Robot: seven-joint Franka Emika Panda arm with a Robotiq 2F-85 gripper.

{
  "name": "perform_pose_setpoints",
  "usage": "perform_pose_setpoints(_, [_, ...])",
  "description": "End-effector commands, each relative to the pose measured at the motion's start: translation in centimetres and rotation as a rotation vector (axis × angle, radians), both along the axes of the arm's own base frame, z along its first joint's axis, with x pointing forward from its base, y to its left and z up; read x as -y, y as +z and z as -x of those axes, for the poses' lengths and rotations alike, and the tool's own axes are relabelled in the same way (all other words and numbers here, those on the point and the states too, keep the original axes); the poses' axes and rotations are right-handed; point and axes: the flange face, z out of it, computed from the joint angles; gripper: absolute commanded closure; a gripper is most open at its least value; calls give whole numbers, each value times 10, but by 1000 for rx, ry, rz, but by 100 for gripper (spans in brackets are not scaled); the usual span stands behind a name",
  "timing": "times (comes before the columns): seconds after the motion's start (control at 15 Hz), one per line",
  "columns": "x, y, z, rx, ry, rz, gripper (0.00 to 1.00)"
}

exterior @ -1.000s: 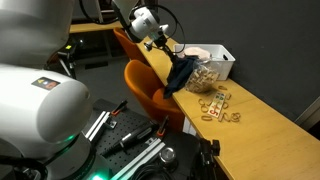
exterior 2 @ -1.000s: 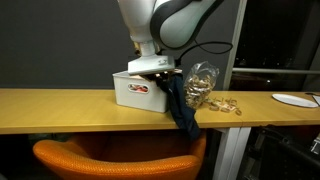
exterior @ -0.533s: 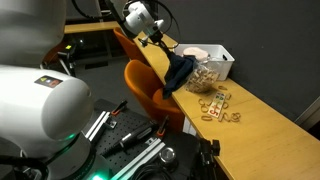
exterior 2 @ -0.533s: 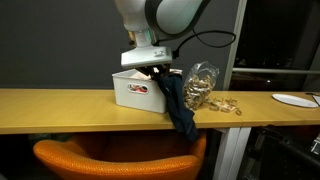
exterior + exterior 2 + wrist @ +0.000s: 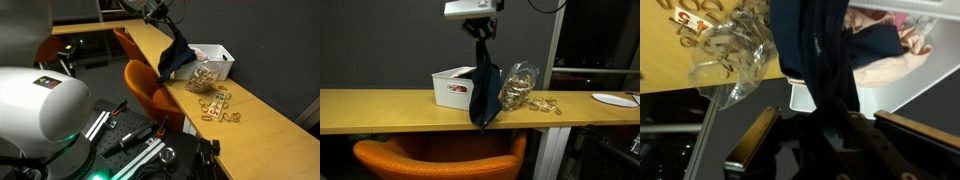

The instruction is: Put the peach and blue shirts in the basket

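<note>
Next, my gripper lets go of the blue shirt inside the white basket (image 5: 197,52) (image 5: 872,55) by the peach shirt, behind the clear bag.
The blue shirt (image 5: 485,88) hangs as a long dark fold from my gripper (image 5: 478,26), which is shut on its top end high above the wooden table. In an exterior view the gripper (image 5: 160,13) is near the top edge, with the blue shirt (image 5: 175,56) dangling beside the white basket (image 5: 222,63). The shirt's lower end hangs in front of the basket (image 5: 450,90) and reaches the table's front edge. In the wrist view the blue shirt (image 5: 820,50) runs down from the gripper (image 5: 815,116). Below it, the peach shirt (image 5: 890,66) lies inside the basket (image 5: 912,92).
A clear bag of tan rings (image 5: 520,84) leans against the basket, with loose wooden rings (image 5: 218,106) on the table past it. An orange chair (image 5: 146,86) stands against the table's front edge. A white plate (image 5: 616,99) sits at the table's far end.
My gripper has risen well above the basket with the blue shirt in it. The shirt's tail has lifted from below the table edge up to table height.
</note>
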Motion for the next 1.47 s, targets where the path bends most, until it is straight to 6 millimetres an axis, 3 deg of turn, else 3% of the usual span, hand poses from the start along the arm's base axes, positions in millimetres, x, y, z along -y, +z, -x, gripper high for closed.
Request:
perform_pose_setpoints(0.0, [33, 75, -1, 89, -65, -5, 98])
perform_pose_setpoints(0.2, [69, 123, -12, 160, -116, -29, 98])
perform_pose_setpoints(0.47, [114, 154, -31, 213, -168, -43, 98])
perform_pose_setpoints(0.6, [126, 167, -42, 239, -186, -47, 98])
perform_pose_setpoints(0.8, [126, 183, -57, 267, -191, -42, 98])
perform_pose_setpoints(1.07, [106, 190, -77, 310, -147, -40, 98])
perform_pose_setpoints(1.27, [85, 175, -92, 329, -110, -25, 98])
perform_pose_setpoints(1.4, [82, 149, -103, 319, -92, -36, 98])
